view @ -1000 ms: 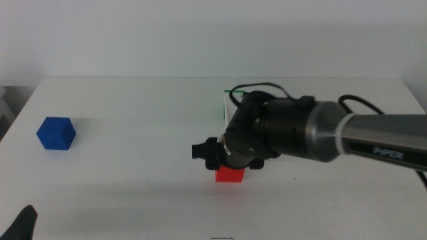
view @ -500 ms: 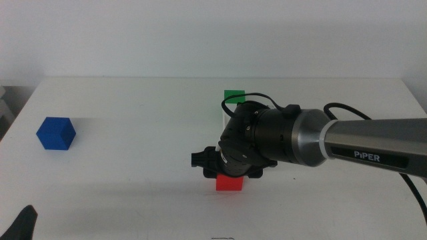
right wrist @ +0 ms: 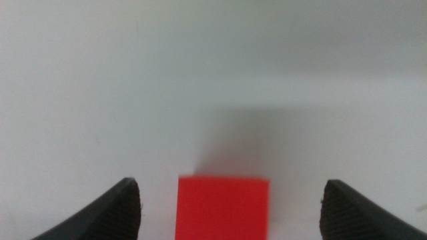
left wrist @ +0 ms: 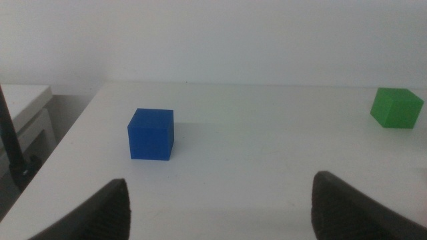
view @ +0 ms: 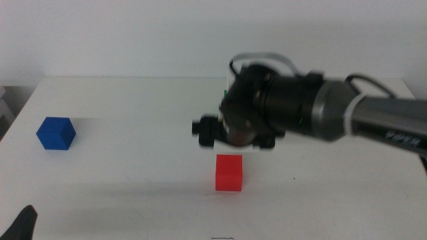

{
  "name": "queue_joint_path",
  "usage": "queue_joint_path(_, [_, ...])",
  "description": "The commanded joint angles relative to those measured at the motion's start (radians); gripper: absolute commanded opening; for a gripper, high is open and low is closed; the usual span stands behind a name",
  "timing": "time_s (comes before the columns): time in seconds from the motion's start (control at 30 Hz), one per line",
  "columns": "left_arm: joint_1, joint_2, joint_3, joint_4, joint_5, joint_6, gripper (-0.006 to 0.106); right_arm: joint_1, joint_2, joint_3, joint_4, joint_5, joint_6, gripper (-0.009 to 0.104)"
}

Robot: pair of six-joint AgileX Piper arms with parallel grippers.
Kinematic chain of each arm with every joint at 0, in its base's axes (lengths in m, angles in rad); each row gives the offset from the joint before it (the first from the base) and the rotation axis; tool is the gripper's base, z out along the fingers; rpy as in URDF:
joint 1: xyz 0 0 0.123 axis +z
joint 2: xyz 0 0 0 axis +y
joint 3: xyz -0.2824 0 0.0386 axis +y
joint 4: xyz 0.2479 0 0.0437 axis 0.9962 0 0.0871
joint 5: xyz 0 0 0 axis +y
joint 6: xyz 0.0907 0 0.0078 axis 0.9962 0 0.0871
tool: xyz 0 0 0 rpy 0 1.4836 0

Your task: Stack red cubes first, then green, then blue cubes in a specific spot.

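Note:
The green cube is behind the red cube, so next my right gripper goes past the red cube to it and closes on the green cube's sides [view: 225, 94].
The red cube [view: 229, 173] stands alone on the white table near the middle front. It also shows in the right wrist view [right wrist: 223, 207]. My right gripper [view: 235, 141] hangs open and empty just above it, with its jaws wide on either side [right wrist: 233, 210]. The blue cube [view: 55, 133] sits at the far left, also in the left wrist view [left wrist: 151, 134]. The green cube [left wrist: 396, 107] shows in the left wrist view, but the right arm hides it in the middle view. My left gripper [view: 23, 223] waits open at the bottom left [left wrist: 220, 213].
The right arm's thick wrist and cable [view: 293, 110] reach in from the right over the table's middle. The table's left edge [left wrist: 60, 143] lies close to the blue cube. White tabletop lies between the blue and red cubes.
My right gripper has let go of the red cube and risen away from it. The red cube stays on the table. The left arm has not moved.

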Motion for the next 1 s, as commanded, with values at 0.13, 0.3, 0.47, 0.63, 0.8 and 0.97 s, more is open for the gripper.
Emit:
queue_joint_path(0.13, [-0.001,-0.020,-0.004,-0.004,-0.084,-0.008,0.092,-0.027,-0.067,-0.237,-0.077,0.110,-0.136,0.083])
queue_joint_path(0.3, [-0.001,-0.020,-0.004,-0.004,-0.084,-0.008,0.092,-0.101,-0.002,-0.437,-0.026,0.124,-0.225,0.083])
queue_joint_path(0.47, [-0.001,-0.020,-0.004,-0.004,-0.084,-0.008,0.092,-0.183,0.115,-0.632,0.081,0.133,-0.358,0.083])
queue_joint_path(0.63, [-0.001,-0.020,-0.004,-0.004,-0.084,-0.008,0.092,-0.220,0.270,-0.830,0.097,0.212,-0.436,0.082])
queue_joint_path(0.8, [-0.001,-0.020,-0.004,-0.004,-0.084,-0.008,0.092,-0.225,0.387,-0.953,0.079,0.240,-0.473,0.081])
queue_joint_path(0.97, [-0.001,-0.020,-0.004,-0.004,-0.084,-0.008,0.092,-0.238,0.450,-0.969,0.040,0.222,-0.472,0.081])
